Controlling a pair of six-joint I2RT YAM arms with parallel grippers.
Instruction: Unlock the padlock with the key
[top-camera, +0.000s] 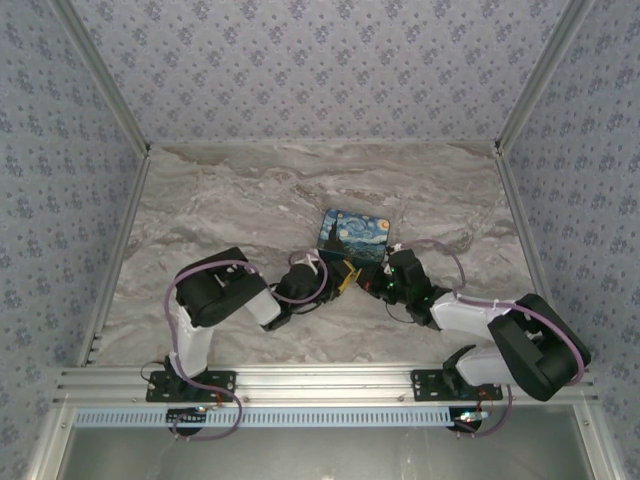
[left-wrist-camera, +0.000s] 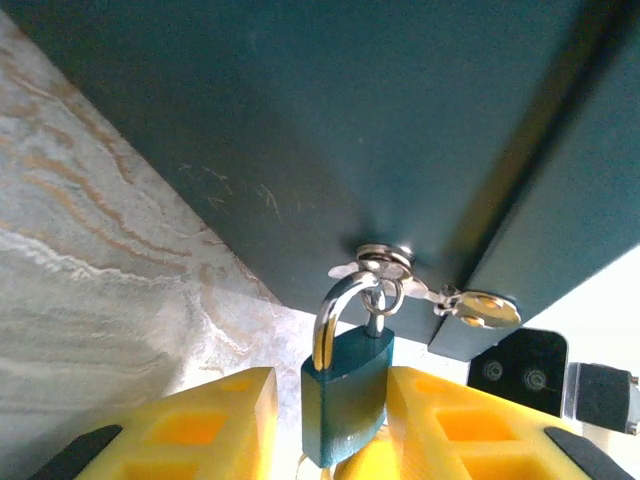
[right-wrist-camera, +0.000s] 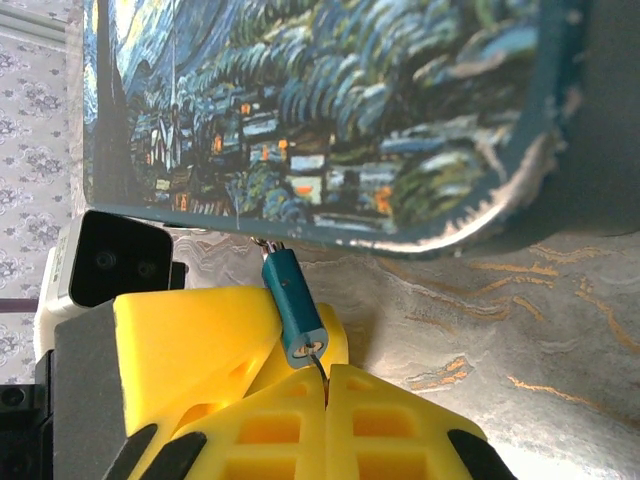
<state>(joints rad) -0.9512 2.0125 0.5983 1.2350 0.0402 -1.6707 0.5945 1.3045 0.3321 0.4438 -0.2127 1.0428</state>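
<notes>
The padlock's shackle is shut and the key sits in the keyhole, so my right gripper needs to open, roll its wrist and retake the key (right-wrist-camera: 320, 368) to turn it.
The small blue padlock (left-wrist-camera: 348, 390) hangs by its metal shackle (left-wrist-camera: 335, 310) from the clasp on the box's dark side. My left gripper (left-wrist-camera: 335, 425) is part open around the padlock's body, a yellow finger (left-wrist-camera: 200, 420) on each side. In the right wrist view the padlock (right-wrist-camera: 293, 305) points its keyhole end at my right gripper (right-wrist-camera: 327, 385). That gripper is shut on the key (right-wrist-camera: 320, 368), a thin dark sliver whose tip reaches the keyhole. From above, both grippers meet just in front of the box: left (top-camera: 345, 278), right (top-camera: 372, 283).
The starry-night printed box (top-camera: 354, 235) stands on the marble table (top-camera: 250, 200), right behind the grippers. A small silvery plate of the same clasp is fixed to the box's lid. Patterned walls and metal rails (top-camera: 120, 250) enclose the table.
</notes>
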